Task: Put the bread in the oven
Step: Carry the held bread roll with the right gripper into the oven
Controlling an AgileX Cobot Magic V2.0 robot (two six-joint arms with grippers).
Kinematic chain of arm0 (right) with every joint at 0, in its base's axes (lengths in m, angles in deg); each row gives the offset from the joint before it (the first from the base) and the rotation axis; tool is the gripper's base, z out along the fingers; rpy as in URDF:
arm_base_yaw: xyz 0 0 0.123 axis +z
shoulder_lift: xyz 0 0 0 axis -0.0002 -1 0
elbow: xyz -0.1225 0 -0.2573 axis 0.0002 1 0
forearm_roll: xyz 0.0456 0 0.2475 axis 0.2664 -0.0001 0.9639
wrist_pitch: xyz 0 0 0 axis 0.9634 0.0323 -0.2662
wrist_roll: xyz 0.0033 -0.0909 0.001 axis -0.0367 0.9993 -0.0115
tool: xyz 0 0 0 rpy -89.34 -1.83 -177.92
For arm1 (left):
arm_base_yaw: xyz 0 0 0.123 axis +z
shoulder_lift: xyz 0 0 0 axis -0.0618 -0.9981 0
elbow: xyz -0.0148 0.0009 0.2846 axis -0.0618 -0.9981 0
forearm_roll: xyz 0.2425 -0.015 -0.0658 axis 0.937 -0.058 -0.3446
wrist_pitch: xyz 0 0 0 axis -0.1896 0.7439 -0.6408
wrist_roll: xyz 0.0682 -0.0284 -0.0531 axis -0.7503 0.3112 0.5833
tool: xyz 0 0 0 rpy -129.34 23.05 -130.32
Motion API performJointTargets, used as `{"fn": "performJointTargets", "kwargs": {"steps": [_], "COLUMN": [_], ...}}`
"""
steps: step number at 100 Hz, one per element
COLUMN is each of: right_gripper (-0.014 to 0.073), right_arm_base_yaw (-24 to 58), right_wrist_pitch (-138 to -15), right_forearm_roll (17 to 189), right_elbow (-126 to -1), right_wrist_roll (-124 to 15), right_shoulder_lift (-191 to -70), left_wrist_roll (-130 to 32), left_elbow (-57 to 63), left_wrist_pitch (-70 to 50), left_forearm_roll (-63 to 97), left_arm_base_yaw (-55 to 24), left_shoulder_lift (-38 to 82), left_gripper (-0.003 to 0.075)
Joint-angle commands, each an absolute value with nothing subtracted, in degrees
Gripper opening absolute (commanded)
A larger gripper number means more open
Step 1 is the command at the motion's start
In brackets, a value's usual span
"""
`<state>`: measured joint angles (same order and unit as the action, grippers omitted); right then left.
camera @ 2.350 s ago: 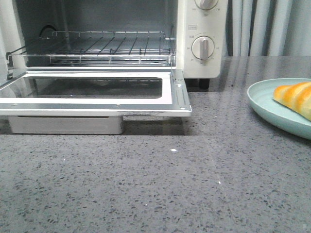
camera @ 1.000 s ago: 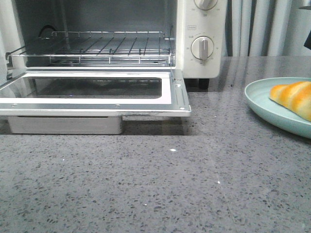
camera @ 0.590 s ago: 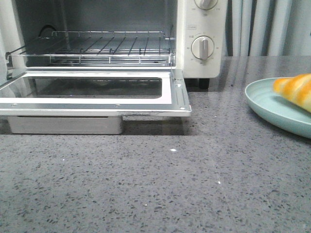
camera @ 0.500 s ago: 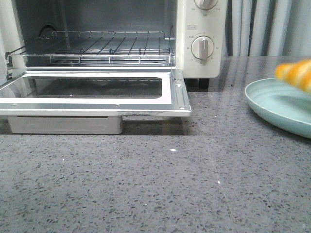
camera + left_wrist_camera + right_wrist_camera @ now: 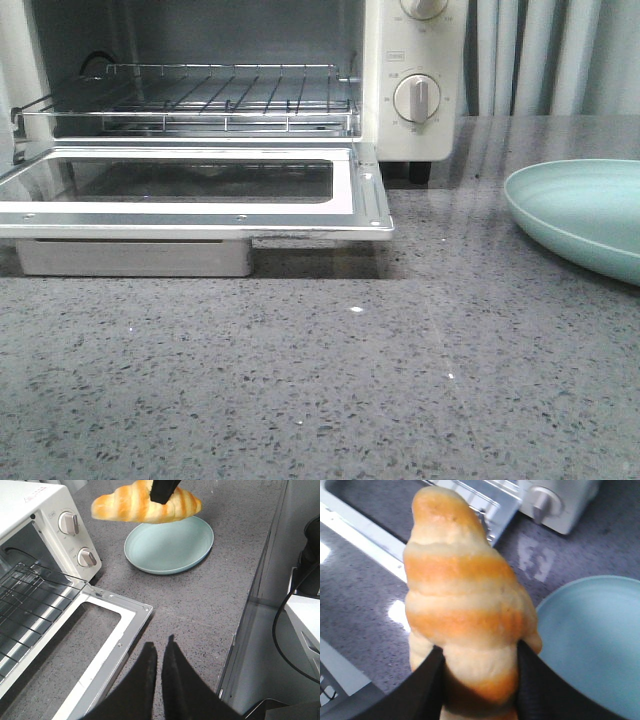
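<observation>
I should use my right gripper to let go of the bread, now held above the teal plate, across the middle of the bare wire rack (image 5: pixel 222 75) inside the white oven.
The bread (image 5: pixel 465 610), a golden-orange roll with cream stripes, is gripped between my right gripper's (image 5: pixel 477 655) black fingers and held in the air above the teal plate (image 5: pixel 590 640). The left wrist view shows the bread (image 5: pixel 145 505) hanging over the plate (image 5: pixel 170 547), with the right gripper's (image 5: pixel 162 492) dark tip on it. The white oven (image 5: pixel 410 80) stands at the back left, its door (image 5: pixel 190 190) folded down flat and the wire rack (image 5: pixel 200 95) bare. My left gripper (image 5: pixel 159 650) is shut and empty above the counter beside the door's corner. The front view shows neither the bread nor the grippers.
The teal plate (image 5: pixel 585 215) sits at the right of the grey speckled counter (image 5: pixel 330 390). The counter's edge (image 5: pixel 260 580) lies just beyond the plate, with dark cables (image 5: pixel 295 610) below it. A grey curtain (image 5: pixel 540 55) hangs behind.
The bread has risen off the teal plate and gone out of the front view. The plate is now bare. The oven and its door have not moved.
</observation>
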<state>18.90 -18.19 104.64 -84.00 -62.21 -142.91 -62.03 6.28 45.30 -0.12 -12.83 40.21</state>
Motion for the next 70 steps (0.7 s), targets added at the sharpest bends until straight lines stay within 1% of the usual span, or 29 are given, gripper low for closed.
{"fn": "performJointTargets", "kwargs": {"steps": [1, 15, 36, 54, 70], "right_gripper": [0.0217, 0.0217, 0.0217, 0.0217, 0.0217], "right_arm_base_yaw": [23.58, 30.21, 37.33, 41.95, 44.48], "right_wrist_pitch": [-19.97, -19.61, -18.39, -17.8, -17.8], "right_forearm_roll": [105.94, 103.12, 93.6, 81.5, 74.76], "right_elbow": [-88.3, -93.99, -105.26, -114.22, -120.27], "right_wrist_roll": [-62.98, -63.75, -64.17, -63.79, -61.88], "right_shoulder_lift": [-143.67, -149.75, -160.9, -169.6, -176.2], "left_wrist_roll": [-61.27, -61.6, -61.84, -62.37, -62.37], "left_elbow": [7.71, 7.71, 7.71, 7.71, 7.71], "left_wrist_pitch": [42.01, 41.87, 41.65, 41.36, 41.36], "left_forearm_roll": [-3.61, -3.65, -3.65, -3.74, -3.74], "left_arm_base_yaw": [-13.01, -13.01, -13.01, -13.01, -13.01], "left_shoulder_lift": [40.01, 40.01, 40.01, 40.01, 40.01], "left_gripper": [-0.002, -0.002, -0.002, -0.002, -0.002]}}
